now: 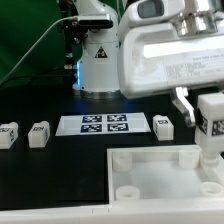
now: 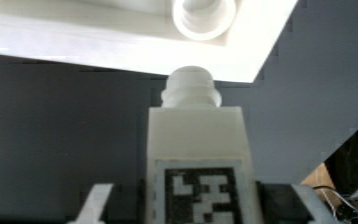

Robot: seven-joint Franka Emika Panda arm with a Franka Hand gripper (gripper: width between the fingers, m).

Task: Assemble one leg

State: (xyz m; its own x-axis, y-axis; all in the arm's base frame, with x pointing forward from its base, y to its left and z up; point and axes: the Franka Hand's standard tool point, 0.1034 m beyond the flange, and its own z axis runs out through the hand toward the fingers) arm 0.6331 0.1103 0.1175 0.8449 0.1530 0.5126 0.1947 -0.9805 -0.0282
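Note:
Next, my gripper releases the leg so that it stands upright in the large white tray's front corner socket (image 1: pixel 212 189) (image 2: pixel 204 14), with the leg's peg end down in that socket.
My gripper (image 1: pixel 207 132) is shut on one leg (image 1: pixel 213 116), a chunky white block with a black-and-white marker, and holds it above the right edge of the large white tray (image 1: pixel 150 160). In the wrist view the held leg (image 2: pixel 197 140) sits between my gripper's (image 2: pixel 201 206) fingers. Its round peg points toward a round corner socket (image 2: pixel 206 17) of the tray (image 2: pixel 78 40), with a gap between them. Three more legs lie on the table: two at the exterior view's left (image 1: pixel 8 135) (image 1: pixel 39 133) and one right of the marker board (image 1: pixel 163 126).
The marker board (image 1: pixel 105 125) lies flat behind the tray. The robot's base (image 1: pixel 98 60) stands at the back. A green backdrop (image 1: pixel 30 30) fills the back left. The table is black.

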